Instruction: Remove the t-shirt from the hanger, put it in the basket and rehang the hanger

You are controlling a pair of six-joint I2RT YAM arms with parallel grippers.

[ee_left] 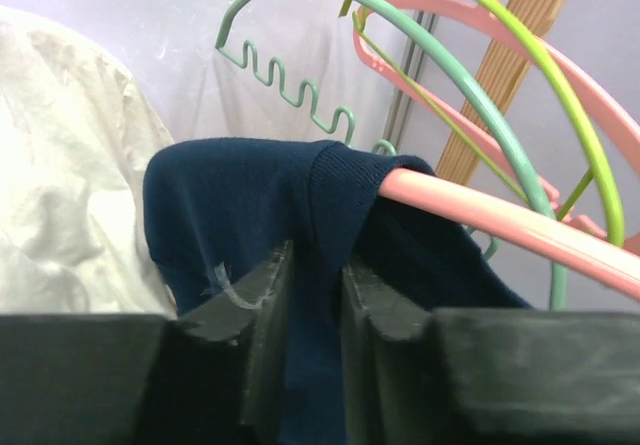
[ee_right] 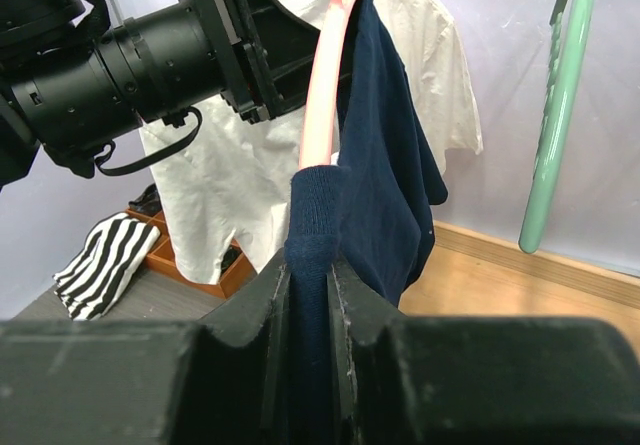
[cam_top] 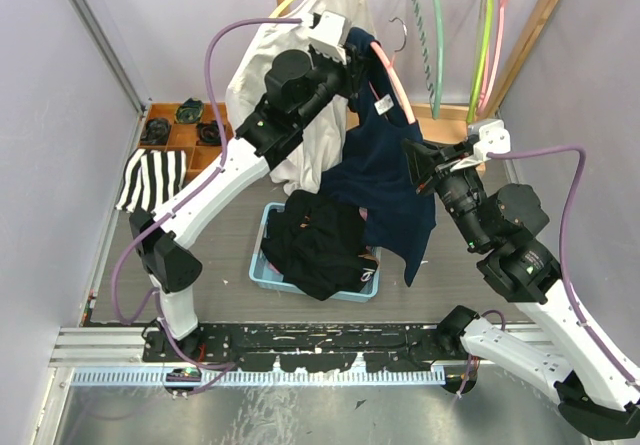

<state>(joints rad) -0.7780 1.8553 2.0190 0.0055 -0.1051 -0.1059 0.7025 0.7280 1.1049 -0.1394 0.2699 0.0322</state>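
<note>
Both of my grippers hold cloth and the pink hanger is off the rack. Next, my left gripper grips the hanger [cam_top: 391, 58] below its hook before my right gripper pulls.
A navy t-shirt [cam_top: 385, 180] hangs on a pink hanger [cam_top: 392, 80] at the rack. My left gripper [cam_top: 352, 50] is shut on the shirt's upper collar edge [ee_left: 300, 200], where the pink hanger arm [ee_left: 480, 215] comes out of the cloth. My right gripper [cam_top: 418, 160] is shut on the ribbed collar [ee_right: 315, 235] lower down, beside the hanger arm [ee_right: 325, 95]. The shirt's body drapes down between the two grippers.
A white shirt [cam_top: 290, 75] hangs behind the left arm. Green, lime and pink empty hangers [cam_top: 436, 35] hang on the wooden rack. A blue bin [cam_top: 262, 265] holds black clothes [cam_top: 320, 240]. A striped cloth [cam_top: 150, 178] and a wooden tray [cam_top: 185, 125] lie at left.
</note>
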